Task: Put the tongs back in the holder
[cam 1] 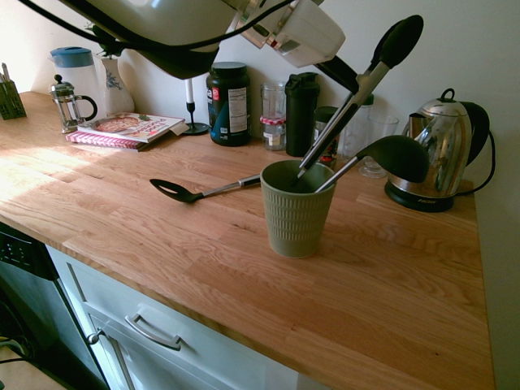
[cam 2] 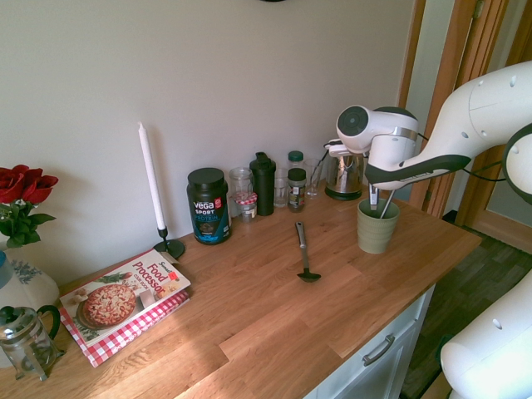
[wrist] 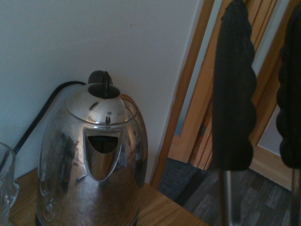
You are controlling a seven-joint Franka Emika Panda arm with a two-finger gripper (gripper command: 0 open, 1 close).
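Next, the gripper releases the tongs inside the sage-green ribbed holder (cam 2: 377, 214) in front of the steel kettle.
The sage-green ribbed holder (cam 1: 296, 213) (cam 2: 378, 228) stands on the wooden counter near its right end. The tongs (cam 1: 370, 75) lean in it with their lower end inside the rim and their black tips up and to the right. In the wrist view the tongs (wrist: 233, 94) show as two dark prongs to the right of the kettle. My gripper (cam 1: 351, 88) (cam 2: 373, 197) hangs just above the cup's rim, shut on the tongs at mid-length.
A ladle (cam 1: 394, 156) also leans in the cup. A black slotted spatula (cam 1: 203, 192) (cam 2: 304, 253) lies on the counter beside it. Behind stand a steel kettle (cam 1: 439, 154) (wrist: 94, 155), a black shaker bottle (cam 1: 301, 114), jars and a protein tub (cam 1: 228, 103).
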